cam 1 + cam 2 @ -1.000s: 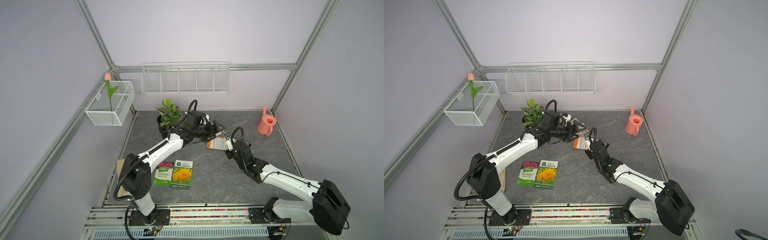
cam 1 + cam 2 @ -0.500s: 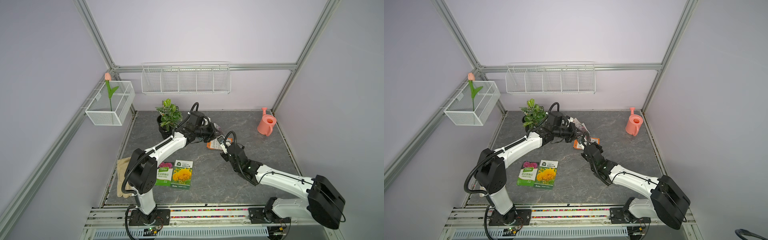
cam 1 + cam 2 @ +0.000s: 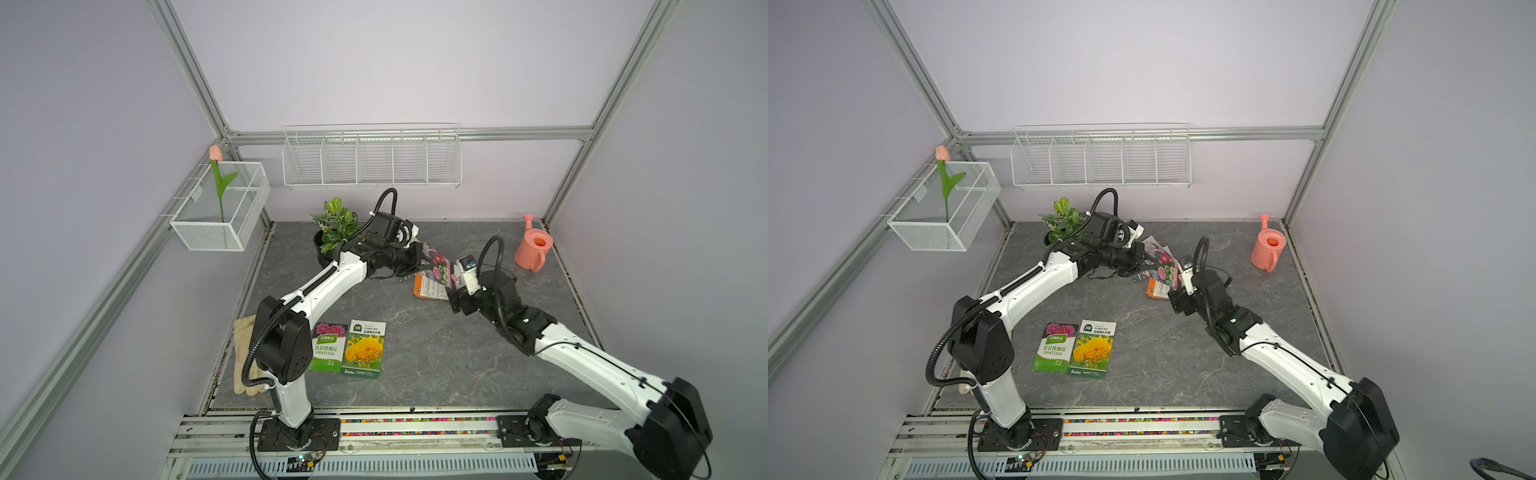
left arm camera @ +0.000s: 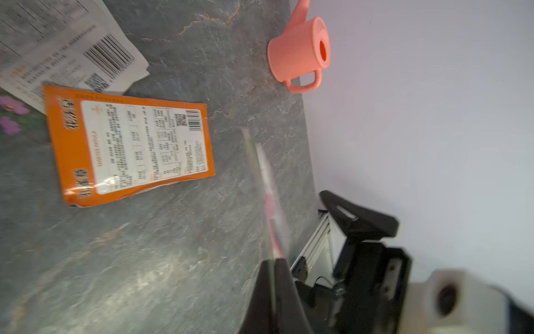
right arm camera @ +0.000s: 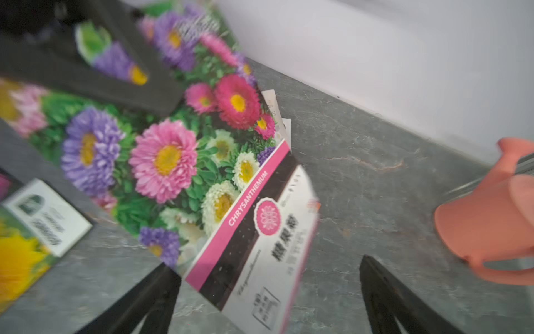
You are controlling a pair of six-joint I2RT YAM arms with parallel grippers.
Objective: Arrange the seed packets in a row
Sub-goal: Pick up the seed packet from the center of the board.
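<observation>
Next, I close my right gripper on the white label end [image 3: 457,277] [image 5: 267,272] of the chrysanthemum seed packet, because my left gripper holds the packet's flower end.
A chrysanthemum seed packet [image 3: 440,267] [image 3: 1163,262] [image 5: 179,162] hangs above the table. My left gripper [image 3: 424,262] [image 3: 1148,262] [image 4: 274,266] is shut on it, and the packet [image 4: 265,185] appears edge-on between its jaws. My right gripper [image 3: 455,284] [image 5: 268,292] stands open, its fingers [image 5: 156,289] apart on either side of the packet's lower end. An orange-backed packet [image 3: 428,289] [image 4: 135,147] lies below, next to a white-backed one [image 4: 66,49]. A green packet [image 3: 328,347] and a yellow-flower packet [image 3: 363,349] [image 5: 29,251] lie side by side near the front.
A potted plant [image 3: 334,226] stands at the back left, behind my left arm. A pink watering can [image 3: 532,249] [image 4: 300,52] sits at the back right. A beige glove [image 3: 245,353] lies along the left edge. Wire baskets [image 3: 372,160] hang on the walls.
My left gripper has shut on the chrysanthemum packet. My right gripper, which had been holding it, has opened and let go.
</observation>
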